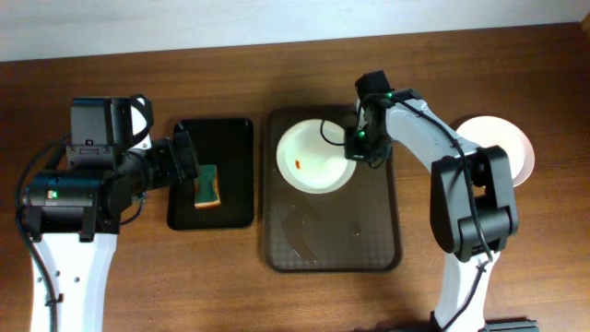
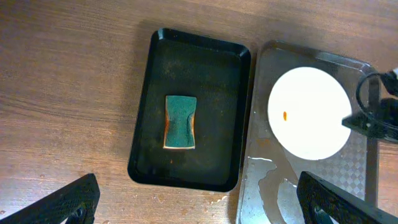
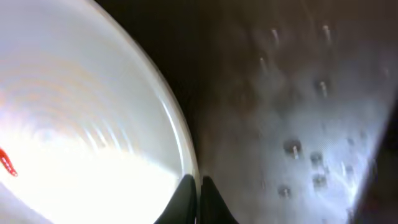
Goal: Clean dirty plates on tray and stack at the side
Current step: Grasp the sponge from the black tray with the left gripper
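Observation:
Next, my left gripper needs to go to the green and orange sponge in the black tray and close on the sponge's middle (image 1: pixel 206 184) (image 2: pixel 180 121).
A white plate (image 1: pixel 316 157) with a small orange-red smear lies in the far part of the dark brown tray (image 1: pixel 332 242). My right gripper (image 1: pixel 361 148) is at the plate's right rim. In the right wrist view its fingers (image 3: pixel 199 193) are shut on the plate's rim (image 3: pixel 93 124), one finger inside and one outside. White plates (image 1: pixel 505 148) sit on the table at the right; their number cannot be told. My left gripper (image 1: pixel 184 159) is open and empty (image 2: pixel 199 202), above the table by the black tray. The left wrist view also shows the smeared plate (image 2: pixel 309 112) and the tray (image 2: pixel 261 186).
A smaller black tray (image 1: pixel 211 207) left of the brown tray holds a green and orange sponge (image 1: pixel 206 185), also in the left wrist view (image 2: pixel 180 122). Water is pooled on the brown tray's near half (image 1: pixel 300 235).

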You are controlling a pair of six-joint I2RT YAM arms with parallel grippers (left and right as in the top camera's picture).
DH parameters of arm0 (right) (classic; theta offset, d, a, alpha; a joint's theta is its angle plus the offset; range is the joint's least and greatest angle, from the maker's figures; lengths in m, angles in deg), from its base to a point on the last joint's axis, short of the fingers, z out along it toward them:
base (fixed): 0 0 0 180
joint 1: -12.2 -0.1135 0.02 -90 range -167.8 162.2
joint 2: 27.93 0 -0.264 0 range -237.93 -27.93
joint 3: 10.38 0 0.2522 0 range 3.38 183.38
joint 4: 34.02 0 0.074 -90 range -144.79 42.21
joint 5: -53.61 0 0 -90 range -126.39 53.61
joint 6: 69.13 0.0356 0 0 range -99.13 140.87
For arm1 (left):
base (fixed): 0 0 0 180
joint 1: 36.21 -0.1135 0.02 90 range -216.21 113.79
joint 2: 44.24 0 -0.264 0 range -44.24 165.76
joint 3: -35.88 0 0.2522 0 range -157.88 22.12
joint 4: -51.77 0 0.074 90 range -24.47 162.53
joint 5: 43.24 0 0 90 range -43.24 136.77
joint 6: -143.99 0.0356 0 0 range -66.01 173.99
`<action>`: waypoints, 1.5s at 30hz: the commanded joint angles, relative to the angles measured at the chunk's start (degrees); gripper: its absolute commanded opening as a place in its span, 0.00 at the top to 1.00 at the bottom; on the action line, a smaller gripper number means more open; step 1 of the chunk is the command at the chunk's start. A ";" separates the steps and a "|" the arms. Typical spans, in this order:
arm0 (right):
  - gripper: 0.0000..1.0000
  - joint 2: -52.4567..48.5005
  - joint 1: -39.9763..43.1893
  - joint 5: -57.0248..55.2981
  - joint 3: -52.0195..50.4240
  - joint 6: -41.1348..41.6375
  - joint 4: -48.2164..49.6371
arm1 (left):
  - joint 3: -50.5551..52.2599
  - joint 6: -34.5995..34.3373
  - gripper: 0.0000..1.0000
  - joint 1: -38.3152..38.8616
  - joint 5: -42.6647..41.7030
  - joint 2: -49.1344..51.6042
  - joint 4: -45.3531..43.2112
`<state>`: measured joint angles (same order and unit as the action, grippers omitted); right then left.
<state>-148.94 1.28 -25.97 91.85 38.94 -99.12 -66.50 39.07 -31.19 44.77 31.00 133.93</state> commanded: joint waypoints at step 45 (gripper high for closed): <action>0.96 -0.55 0.04 -2.08 -4.37 0.83 -2.91 | 6.03 -3.61 1.00 6.08 7.54 49.09 -16.52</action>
<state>-148.24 1.33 -25.76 88.59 38.90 -102.00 -61.25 35.46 -25.09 54.12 75.66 117.98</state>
